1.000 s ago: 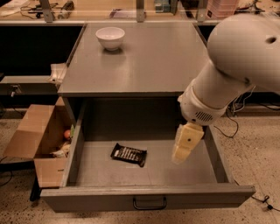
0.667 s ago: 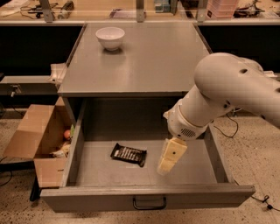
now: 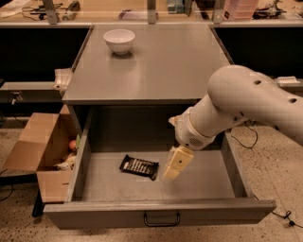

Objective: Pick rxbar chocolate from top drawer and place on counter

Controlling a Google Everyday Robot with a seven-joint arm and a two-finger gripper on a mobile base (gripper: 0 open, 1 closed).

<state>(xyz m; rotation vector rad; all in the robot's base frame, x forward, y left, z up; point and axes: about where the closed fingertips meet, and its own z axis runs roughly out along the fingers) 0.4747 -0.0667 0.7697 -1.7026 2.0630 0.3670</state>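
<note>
Next, the gripper closes on the middle (image 3: 140,167) of the rxbar chocolate in the open top drawer.
The rxbar chocolate (image 3: 138,167), a flat black wrapper with white lettering, lies on the floor of the open top drawer (image 3: 156,213), left of centre. My gripper (image 3: 173,171) hangs above the drawer, just to the right of the bar, pointing down and apart from it. The white arm reaches in from the right. The grey counter (image 3: 156,61) above the drawer holds a white bowl (image 3: 119,40) near its back left.
A brown cardboard box (image 3: 40,146) with small items stands open on the floor left of the drawer. A wooden workbench (image 3: 142,12) with clutter runs along the back. Cables lie on the speckled floor at right.
The arm has swung left and lower into the drawer, bringing my gripper from the drawer's right side to just beside the bar. The bar has not moved.
</note>
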